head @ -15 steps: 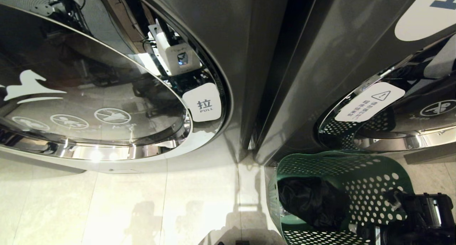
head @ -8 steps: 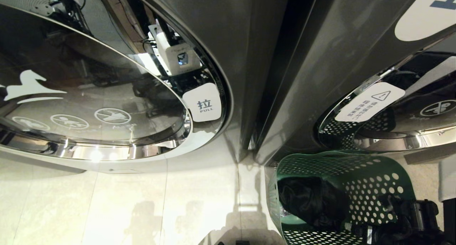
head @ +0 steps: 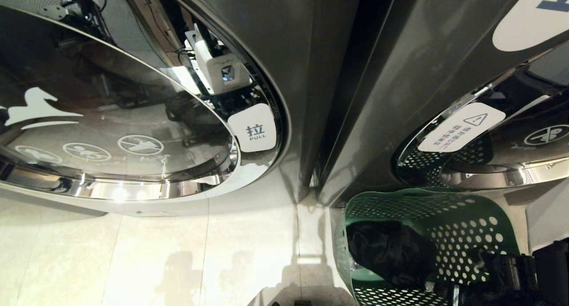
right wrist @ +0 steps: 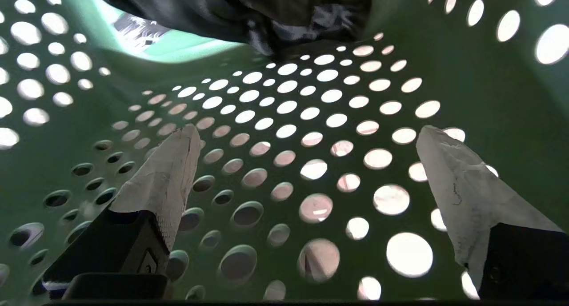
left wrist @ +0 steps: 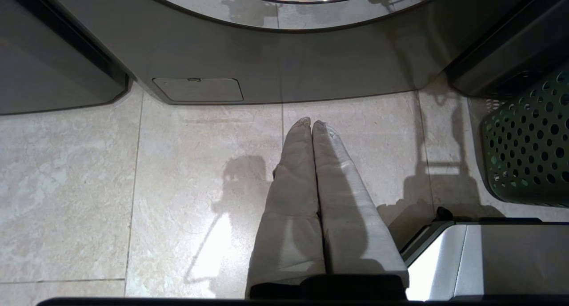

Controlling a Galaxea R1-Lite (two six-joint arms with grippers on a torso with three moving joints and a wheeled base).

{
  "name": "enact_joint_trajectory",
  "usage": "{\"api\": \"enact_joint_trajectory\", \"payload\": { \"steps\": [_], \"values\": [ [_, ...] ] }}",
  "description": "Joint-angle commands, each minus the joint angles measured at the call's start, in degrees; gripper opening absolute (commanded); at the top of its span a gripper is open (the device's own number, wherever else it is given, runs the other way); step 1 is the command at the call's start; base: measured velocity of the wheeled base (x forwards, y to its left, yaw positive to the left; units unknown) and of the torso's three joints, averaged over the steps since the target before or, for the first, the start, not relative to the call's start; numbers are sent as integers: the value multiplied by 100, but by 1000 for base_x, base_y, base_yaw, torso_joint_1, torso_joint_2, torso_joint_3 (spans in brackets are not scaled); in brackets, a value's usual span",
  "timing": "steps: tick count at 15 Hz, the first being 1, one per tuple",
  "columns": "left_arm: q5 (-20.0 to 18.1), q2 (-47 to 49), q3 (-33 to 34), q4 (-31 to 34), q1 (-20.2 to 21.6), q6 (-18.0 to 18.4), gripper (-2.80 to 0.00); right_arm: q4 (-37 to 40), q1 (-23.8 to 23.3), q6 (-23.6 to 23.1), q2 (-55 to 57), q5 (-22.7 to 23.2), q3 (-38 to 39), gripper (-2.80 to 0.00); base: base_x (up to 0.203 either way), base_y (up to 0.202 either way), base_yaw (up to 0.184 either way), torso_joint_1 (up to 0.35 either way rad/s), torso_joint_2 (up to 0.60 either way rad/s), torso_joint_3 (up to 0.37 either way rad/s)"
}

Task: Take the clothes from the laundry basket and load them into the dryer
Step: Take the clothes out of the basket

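Note:
That side of the black clothes in the green laundry basket faces my right gripper's open fingers. So next I close it on the near edge of the black clothes (head: 430, 253) (right wrist: 304, 36).
The green perforated laundry basket (head: 449, 217) stands on the floor at the lower right, below the right machine. A heap of black clothes (head: 386, 252) lies inside it. My right arm (head: 515, 270) reaches into the basket from the right. In the right wrist view my right gripper (right wrist: 306, 132) is open wide inside the basket, facing its holed wall (right wrist: 311, 172), with the dark clothes (right wrist: 249, 8) a little beyond the fingertips and nothing between them. The dryer's round glass door (head: 111, 119) with a PULL label (head: 253, 129) fills the upper left. My left gripper (left wrist: 311, 122) is shut and empty above the floor.
A second machine with a round door (head: 489, 155) rises right behind the basket. Pale floor tiles (head: 178, 252) stretch in front of the left machine. In the left wrist view the basket's wall (left wrist: 529, 141) is off to one side, beside the robot's grey base (left wrist: 489, 257).
My right arm has moved left in the head view, toward the clothes, deeper into the basket, and its pale upper part now shows at the right edge. The clothes and basket have not moved.

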Motion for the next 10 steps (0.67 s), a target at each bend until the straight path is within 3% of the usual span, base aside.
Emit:
{"api": "enact_joint_trajectory", "payload": {
  "steps": [1,4,6,10],
  "values": [
    [0,-2,1,-5,1,-2,-280,530,-53,49,-83,12,-409,0,0,0,0,0,0,0],
    [8,-2,1,-5,1,-2,-280,2580,-133,272,-445,90,-1278,0,0,0,0,0,0,0],
    [8,-2,1,-5,1,-2,-280,2960,-144,332,-398,359,-1712,0,0,0,0,0,0,0],
    [8,-2,1,-5,1,-2,-280,3176,-163,331,-76,403,-2386,0,0,0,0,0,0,0]
  ]
}}
